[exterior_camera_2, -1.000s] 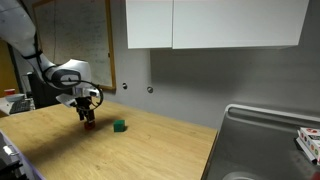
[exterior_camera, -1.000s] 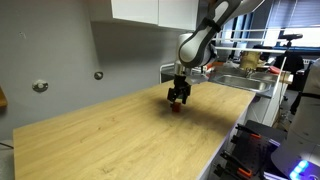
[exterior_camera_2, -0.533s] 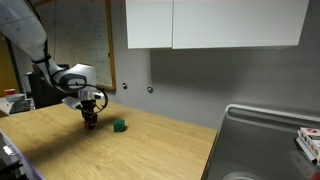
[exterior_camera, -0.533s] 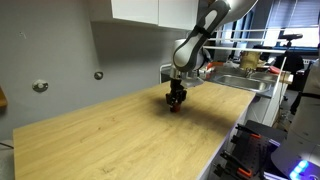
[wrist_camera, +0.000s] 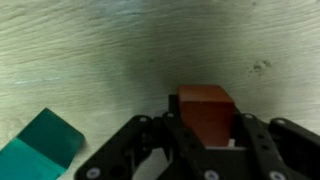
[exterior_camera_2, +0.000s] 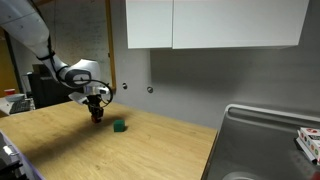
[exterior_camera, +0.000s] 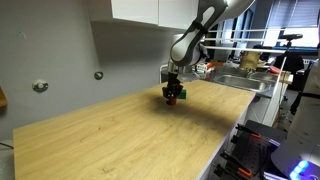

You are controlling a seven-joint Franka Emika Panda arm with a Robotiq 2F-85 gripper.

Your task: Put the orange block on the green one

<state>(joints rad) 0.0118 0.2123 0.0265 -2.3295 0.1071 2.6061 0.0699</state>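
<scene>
The robot's gripper should set the orange block down on the top side of the green block (exterior_camera: 182, 90) (wrist_camera: 50, 139).
In the wrist view the orange block (wrist_camera: 205, 112) sits clamped between the black fingers of my gripper (wrist_camera: 205, 130), which is shut on it. The green one (wrist_camera: 38, 148) lies on the wood at the lower left of that view, apart from the gripper. In an exterior view my gripper (exterior_camera_2: 97, 113) hangs a little above the table with the orange block (exterior_camera_2: 97, 116) at its tips, just left of the green one (exterior_camera_2: 119, 127). From the opposite side, the gripper (exterior_camera: 172, 96) holds the block above the table, and the green one shows only as a sliver behind it.
The long wooden table (exterior_camera: 120, 135) ends at a metal sink (exterior_camera_2: 265, 145) at one end. A grey wall with white cabinets (exterior_camera_2: 215, 24) stands behind. Cluttered equipment (exterior_camera: 250, 62) sits beyond the sink.
The gripper has shut on the orange block and lifted it off the table, shifting slightly toward the green one.
</scene>
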